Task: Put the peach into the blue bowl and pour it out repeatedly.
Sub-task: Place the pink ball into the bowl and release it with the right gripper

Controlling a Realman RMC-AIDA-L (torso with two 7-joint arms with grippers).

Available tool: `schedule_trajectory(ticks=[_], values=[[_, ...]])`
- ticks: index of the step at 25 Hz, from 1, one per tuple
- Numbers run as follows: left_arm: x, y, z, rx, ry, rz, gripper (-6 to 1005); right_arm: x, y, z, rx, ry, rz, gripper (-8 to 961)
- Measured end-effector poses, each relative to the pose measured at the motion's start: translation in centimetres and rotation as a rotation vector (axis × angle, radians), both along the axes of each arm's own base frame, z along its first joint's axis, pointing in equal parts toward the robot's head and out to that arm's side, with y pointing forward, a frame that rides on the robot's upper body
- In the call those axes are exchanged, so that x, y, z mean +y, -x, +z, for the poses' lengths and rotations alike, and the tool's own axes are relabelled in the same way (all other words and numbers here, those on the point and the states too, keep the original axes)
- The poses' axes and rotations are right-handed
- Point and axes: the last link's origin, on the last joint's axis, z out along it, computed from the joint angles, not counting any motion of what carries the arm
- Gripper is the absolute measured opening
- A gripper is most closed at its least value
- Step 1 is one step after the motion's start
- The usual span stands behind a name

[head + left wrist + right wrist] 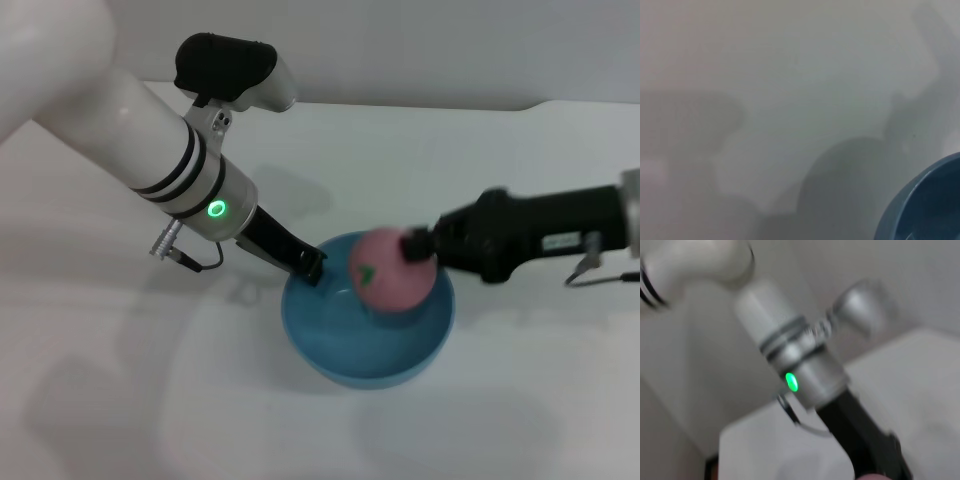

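Note:
Next, my left gripper puts the blue bowl down and lets go of it on the white table (418, 338), once the peach is inside it.
The blue bowl (372, 372) stands on the white table in the middle of the head view. My left gripper (310, 266) reaches down from the left and is shut on the bowl's left rim. My right gripper (414, 247) comes in from the right and is shut on the pink peach (388, 275), holding it just over the bowl's far inner side. The peach's green stem faces left. The bowl's rim also shows in the left wrist view (912, 210). The right wrist view shows my left arm (805, 375) with its green light.
The white table (120, 380) spreads around the bowl, with its far edge against a pale wall. Shadows of the arms fall on the table left of the bowl.

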Motion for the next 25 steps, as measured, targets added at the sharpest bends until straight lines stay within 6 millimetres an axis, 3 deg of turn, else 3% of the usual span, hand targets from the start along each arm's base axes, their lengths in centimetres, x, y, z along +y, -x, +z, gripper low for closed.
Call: schedule_trajectory(ticks=[4, 7, 14, 17, 20, 25], values=[[0.0, -0.2, -0.1, -0.009, 0.002, 0.000, -1, 0.0, -0.2, -1.6, -0.063, 0.029, -0.012, 52], [0.0, -0.7, -0.2, -0.039, 0.008, 0.001, -1, 0.0, -0.2, -2.6, -0.095, 0.046, -0.019, 105], [0.1, -0.8, -0.1, -0.046, 0.004, 0.000, -2, 0.1, -0.7, -2.5, -0.120, 0.050, -0.093, 230], [0.1, -0.9, 0.0, -0.047, 0.002, -0.003, -2, 0.6, -1.2, -1.2, -0.105, 0.012, -0.159, 328], [0.2, -1.0, -0.3, -0.046, -0.002, -0.013, -1, 1.0, -2.1, 1.7, 0.001, -0.101, -0.233, 448], [0.2, -1.3, -1.7, -0.029, -0.030, -0.074, -1, 0.9, -5.4, 6.7, 0.229, -0.314, -0.421, 449]])
